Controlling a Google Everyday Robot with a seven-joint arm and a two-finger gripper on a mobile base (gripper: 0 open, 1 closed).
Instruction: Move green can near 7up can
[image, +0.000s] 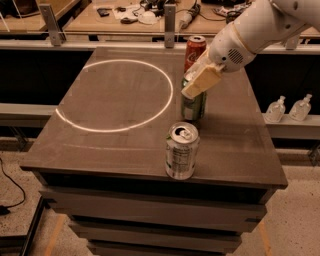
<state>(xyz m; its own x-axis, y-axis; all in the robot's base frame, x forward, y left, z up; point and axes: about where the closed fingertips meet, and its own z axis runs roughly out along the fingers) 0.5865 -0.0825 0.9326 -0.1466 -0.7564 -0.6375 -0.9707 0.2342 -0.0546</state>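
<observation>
The robot's gripper needs to let go of the green can at the table's front edge (229, 172), next to the 7up can on the side where the bottles are.
The green can (194, 107) stands upright on the dark table (115, 145), right of the middle. My gripper (199, 82) comes in from the upper right and sits over the can's top, with its beige fingers (201, 80) closed around the rim and hiding it. The 7up can (182, 150), pale silver-white with a silver top, stands upright near the table's front edge, a short gap in front of the green can and slightly to its left.
A red Coca-Cola can (194, 50) stands behind the green can, near the back edge. A white circle (95, 125) is marked on the table's left half. Two small bottles (289, 108) stand on a ledge to the right. A cluttered bench runs behind.
</observation>
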